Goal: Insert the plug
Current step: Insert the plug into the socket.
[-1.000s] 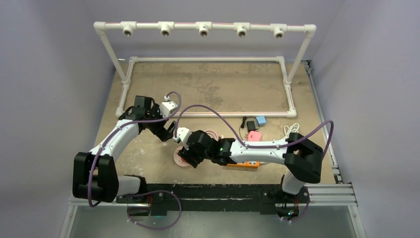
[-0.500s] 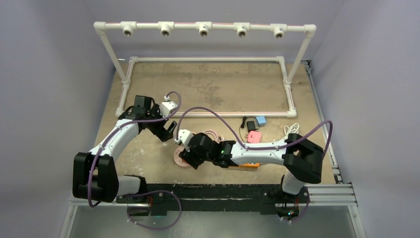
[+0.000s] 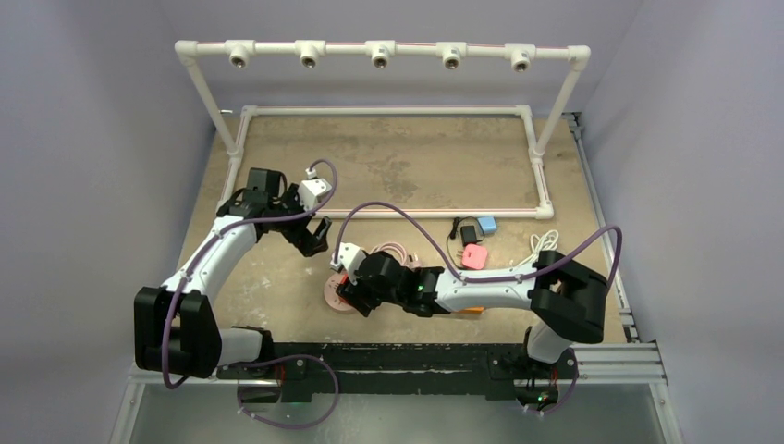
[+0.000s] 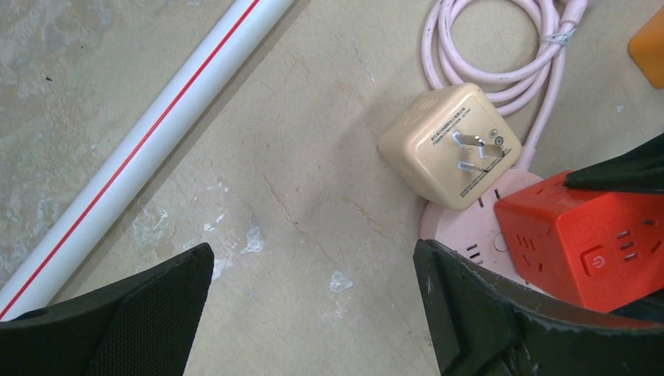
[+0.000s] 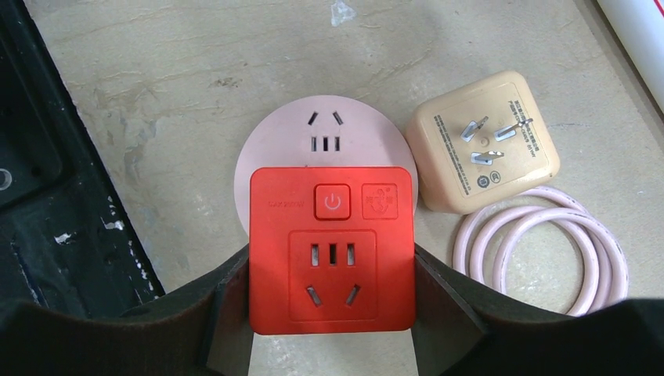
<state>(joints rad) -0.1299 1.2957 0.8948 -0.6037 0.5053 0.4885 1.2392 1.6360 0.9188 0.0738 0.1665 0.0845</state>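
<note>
My right gripper is going to let go of the red socket adapter on the near half of the round pink socket base [image 3: 337,277] [image 5: 329,218]. The adapter is still held over that base.
My right gripper [image 5: 332,307] is shut on a red square socket adapter [image 5: 332,251] and holds it over the near half of a round pink socket base [image 5: 325,129] lying on the table. A beige plug block [image 5: 487,153] lies prongs up just behind the base, beside a coiled pink cable [image 5: 540,258]. My left gripper [image 4: 313,290] is open and empty over bare table, left of the beige plug block [image 4: 438,157] and the red adapter [image 4: 595,235]. In the top view the left gripper [image 3: 317,233] sits behind and left of the right gripper [image 3: 344,294].
A white pipe frame [image 3: 388,111] surrounds the back of the table; its red-striped front pipe [image 4: 156,117] runs near my left gripper. An orange power strip [image 3: 467,312], a pink charger [image 3: 474,256], a black charger [image 3: 469,235], a blue block [image 3: 487,225] and a white cable [image 3: 545,240] lie to the right.
My left gripper has risen slightly. The right gripper has sunk slightly, still holding the red adapter over the pink base.
</note>
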